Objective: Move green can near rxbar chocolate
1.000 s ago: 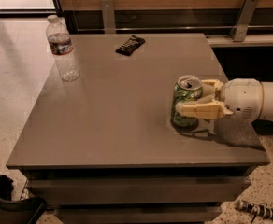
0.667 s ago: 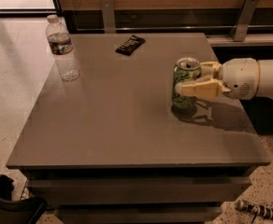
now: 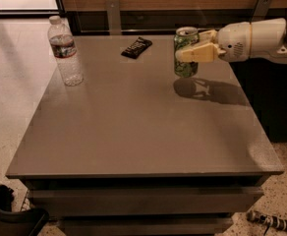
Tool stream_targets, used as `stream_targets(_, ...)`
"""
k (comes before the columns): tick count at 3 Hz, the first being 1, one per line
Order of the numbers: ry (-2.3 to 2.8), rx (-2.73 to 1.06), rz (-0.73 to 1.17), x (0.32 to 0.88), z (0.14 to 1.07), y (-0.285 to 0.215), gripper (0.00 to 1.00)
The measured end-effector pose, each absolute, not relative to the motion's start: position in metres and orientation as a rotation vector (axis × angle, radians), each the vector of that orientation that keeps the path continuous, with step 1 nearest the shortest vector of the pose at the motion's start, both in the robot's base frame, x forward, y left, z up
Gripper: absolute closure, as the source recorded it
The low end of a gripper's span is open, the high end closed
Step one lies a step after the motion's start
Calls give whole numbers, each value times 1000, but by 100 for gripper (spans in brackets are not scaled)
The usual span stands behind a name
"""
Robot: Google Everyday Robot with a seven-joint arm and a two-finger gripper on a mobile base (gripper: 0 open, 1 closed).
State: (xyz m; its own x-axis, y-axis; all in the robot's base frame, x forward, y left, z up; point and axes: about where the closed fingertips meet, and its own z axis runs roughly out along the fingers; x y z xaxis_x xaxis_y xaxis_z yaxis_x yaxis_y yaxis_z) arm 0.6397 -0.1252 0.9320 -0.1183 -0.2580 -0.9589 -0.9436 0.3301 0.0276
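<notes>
Next, my gripper lets go of the green can on the grey table (image 3: 155, 59) next to the rxbar chocolate, on my arm's side. The can now hangs a little above the table.
The green can (image 3: 185, 63) has a green-and-white side and a silver top. It hangs upright a little above the grey table (image 3: 133, 127), over its far right part, with its shadow below it. My gripper (image 3: 188, 47) comes in from the right on a white arm and is shut on the can, one cream finger (image 3: 198, 54) across its front. The rxbar chocolate (image 3: 136, 47), a flat dark bar with pale lettering, lies near the table's far edge, a short way left of the can.
A clear plastic water bottle (image 3: 65, 51) stands upright at the table's far left. A wooden wall with metal brackets (image 3: 113, 14) runs behind the table. A dark object (image 3: 8, 214) sits on the floor at lower left.
My gripper has lifted the green can off the table and carried it toward the far edge, closer to the rxbar chocolate. The bottle and the bar have not moved.
</notes>
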Motion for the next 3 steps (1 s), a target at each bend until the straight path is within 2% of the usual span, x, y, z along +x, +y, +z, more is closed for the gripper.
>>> stream_targets(2,1560,-986,826,744,953,-103,100)
stream_targets(3,1570,-936,794,777,947,-93,100)
